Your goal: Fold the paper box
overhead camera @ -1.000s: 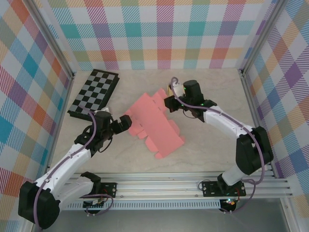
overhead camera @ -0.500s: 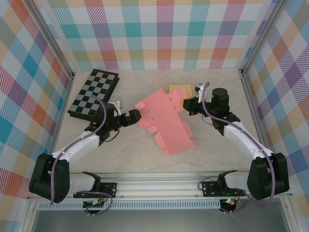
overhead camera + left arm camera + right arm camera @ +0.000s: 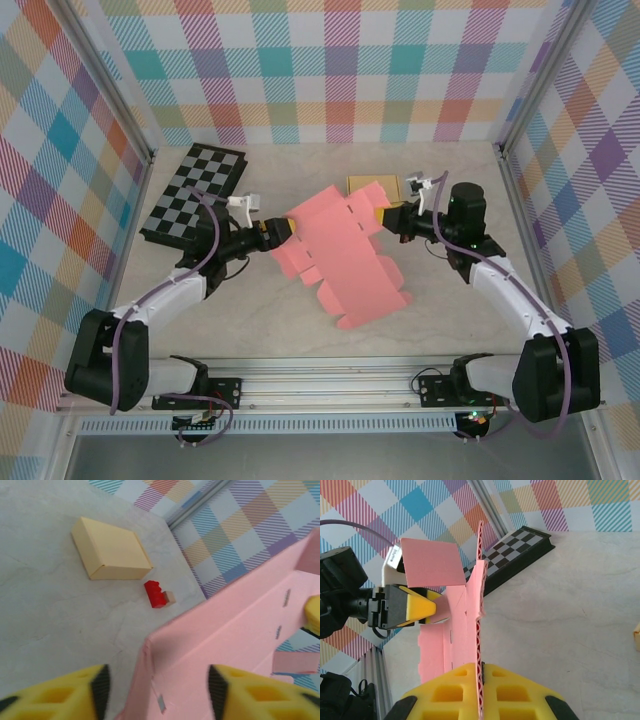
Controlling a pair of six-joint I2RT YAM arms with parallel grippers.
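The pink paper box slants with the robot's right gripper out at its end flap, so the right gripper should open and grab the box's far edge nearer its middle (image 3: pixel 329 194).
The pink paper box (image 3: pixel 340 265) is an unfolded, notched sheet held tilted above the middle of the table. My right gripper (image 3: pixel 387 219) is shut on its far right edge; the corrugated edge (image 3: pixel 479 630) stands upright between the yellow fingers (image 3: pixel 445 695), with the gripper (image 3: pixel 480 690) at the bottom of the right wrist view. My left gripper (image 3: pixel 281 232) is at the sheet's left corner. Its jaws are open and wide apart (image 3: pixel 155 695), and a pink folded edge (image 3: pixel 150 670) lies between them without touching either pad.
A folded chessboard (image 3: pixel 195 195) lies at the back left. A small tan box (image 3: pixel 372 186) sits behind the pink sheet, with a little red block (image 3: pixel 156 594) next to it. Plaid walls and metal rails enclose the table.
The right gripper has carried the pink sheet to the right and up. The left gripper has moved up and right, reaching the sheet's left corner.
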